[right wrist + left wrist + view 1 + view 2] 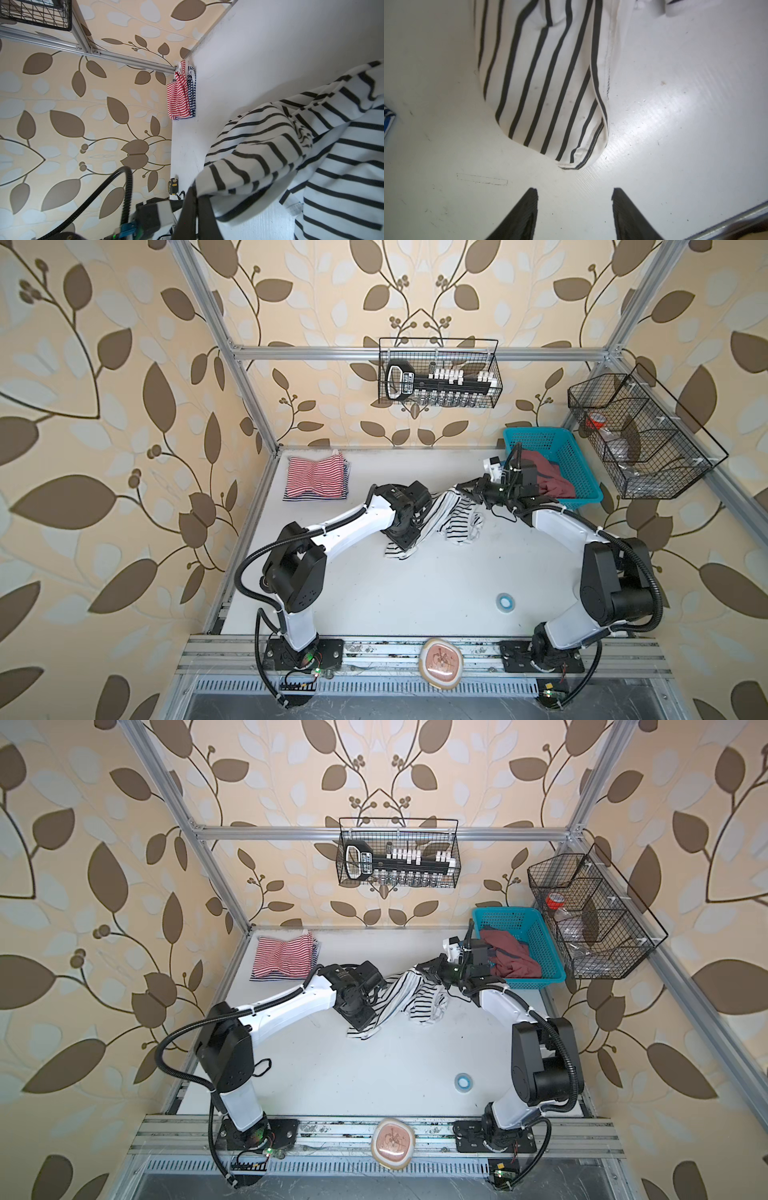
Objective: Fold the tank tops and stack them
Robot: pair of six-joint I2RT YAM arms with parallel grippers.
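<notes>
My left gripper will grab the lower corner [393,554] [576,164] of the black-and-white striped tank top next, opposite the end of the tank top that my right gripper holds up.
A black-and-white striped tank top [455,514] [419,996] hangs bunched in mid-table. My right gripper [462,489] [197,192] is shut on its upper edge and holds that end raised. The lower corner of this top [550,83] rests on the table just ahead of my left gripper [575,190] [400,540], which is open with nothing between its fingers. A red-and-white striped tank top [318,480] [179,97] lies folded at the back left, on another folded striped piece. A dusty red tank top [548,479] [513,959] sits crumpled in the teal basket [584,472].
A small blue tape roll [505,602] lies on the table at the front right. Wire baskets [438,373] [640,431] hang on the back and right frame rails. A pinkish pad [441,662] sits on the front rail between the arm bases.
</notes>
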